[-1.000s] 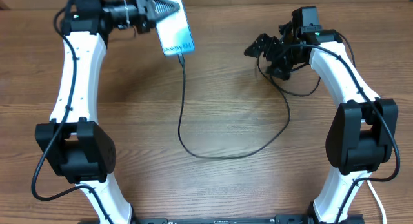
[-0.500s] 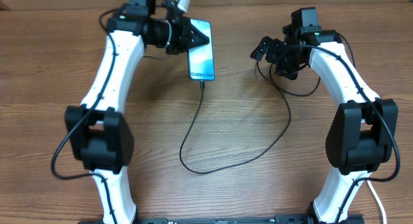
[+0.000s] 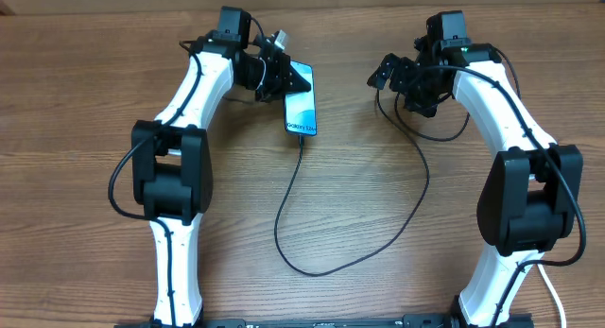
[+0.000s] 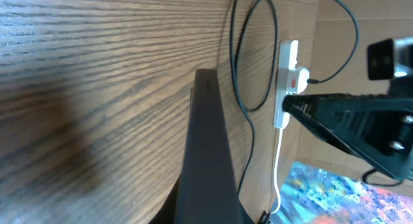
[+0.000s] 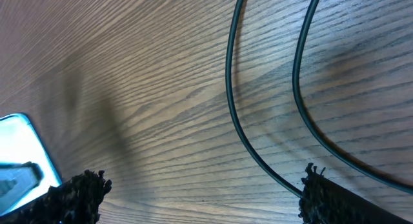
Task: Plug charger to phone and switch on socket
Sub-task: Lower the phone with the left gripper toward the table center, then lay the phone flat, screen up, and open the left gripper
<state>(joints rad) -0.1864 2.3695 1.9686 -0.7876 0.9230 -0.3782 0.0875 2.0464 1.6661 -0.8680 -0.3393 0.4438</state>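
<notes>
My left gripper is going to let go of the phone on the bare wood (image 3: pixel 319 119) between my grippers, just behind the loop of the charger cable. The phone is now held tilted above the table near the top centre.
The phone (image 3: pixel 301 111) lies tilted near the top centre with its light blue screen up, and my left gripper (image 3: pixel 294 81) is shut on its upper end. In the left wrist view the phone (image 4: pixel 206 140) shows edge-on as a dark slab between the jaws. The charger (image 3: pixel 295 200) runs as a thin black cable from the phone's lower end, loops toward the table front and rises to my right gripper (image 3: pixel 391 75), which hangs open and empty. The socket (image 4: pixel 287 82), white, with a red mark on the plug in it, shows only in the left wrist view. Two cable strands (image 5: pixel 240 121) cross under my right gripper (image 5: pixel 203 198).
The socket's white cord (image 4: pixel 277 169) trails toward the table edge, beside a colourful patterned surface (image 4: pixel 335 192). The right arm (image 4: pixel 361 124) stands dark in front of the socket. A corner of the phone (image 5: pixel 16 159) shows beside the right gripper's left fingertip (image 5: pixel 77 195).
My left arm has swung right and toward the table's middle with the phone, dragging the cable loop along. The right arm has barely moved.
</notes>
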